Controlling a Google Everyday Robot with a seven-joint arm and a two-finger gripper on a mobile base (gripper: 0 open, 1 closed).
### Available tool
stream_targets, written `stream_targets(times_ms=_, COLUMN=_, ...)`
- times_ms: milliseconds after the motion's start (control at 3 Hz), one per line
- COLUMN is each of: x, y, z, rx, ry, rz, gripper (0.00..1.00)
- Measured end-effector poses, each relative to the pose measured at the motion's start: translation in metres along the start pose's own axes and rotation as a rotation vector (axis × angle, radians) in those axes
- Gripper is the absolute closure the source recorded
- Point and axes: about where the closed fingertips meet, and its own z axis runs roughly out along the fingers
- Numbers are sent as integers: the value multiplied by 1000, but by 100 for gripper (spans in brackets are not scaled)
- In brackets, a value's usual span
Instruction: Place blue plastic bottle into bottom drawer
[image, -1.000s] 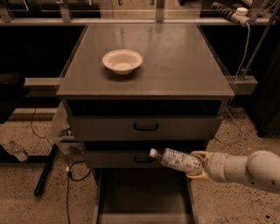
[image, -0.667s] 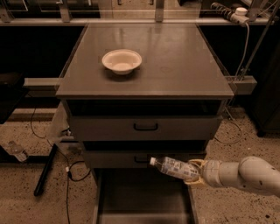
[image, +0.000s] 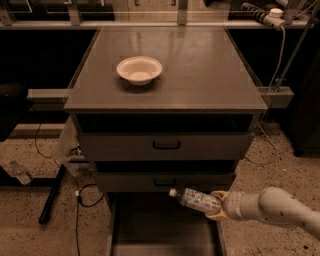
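The robot's gripper will release the blue plastic bottle on the bottom drawer's grey bottom (image: 176, 225), under the black handle of the middle drawer.
The clear plastic bottle (image: 196, 200) lies nearly level in the air, white cap pointing left, pale label round its body. My gripper (image: 216, 206) is shut on its base end, reaching in from the lower right on a white arm. The bottle hangs over the right side of the pulled-out bottom drawer (image: 150, 227), just in front of the middle drawer's face. The drawer's flat grey floor shows beneath it with nothing lying on it.
A white bowl (image: 139, 69) sits on the cabinet top (image: 200, 75). Two upper drawers with black handles (image: 166, 145) are shut. Cables and a black bar (image: 52, 195) lie on the speckled floor at left; a small clear bottle (image: 17, 172) lies far left.
My gripper has carried the bottle down and to the left, from level with the middle drawer's front to lower over the open bottom drawer.
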Motion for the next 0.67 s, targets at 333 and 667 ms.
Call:
stream_targets(times_ms=333, x=47, y=22, z=70, rx=-3, ry=20, rz=27, gripper=100)
stream_targets(times_ms=667, x=78, y=41, z=140, rx=-33, ry=27, rz=1, gripper=100)
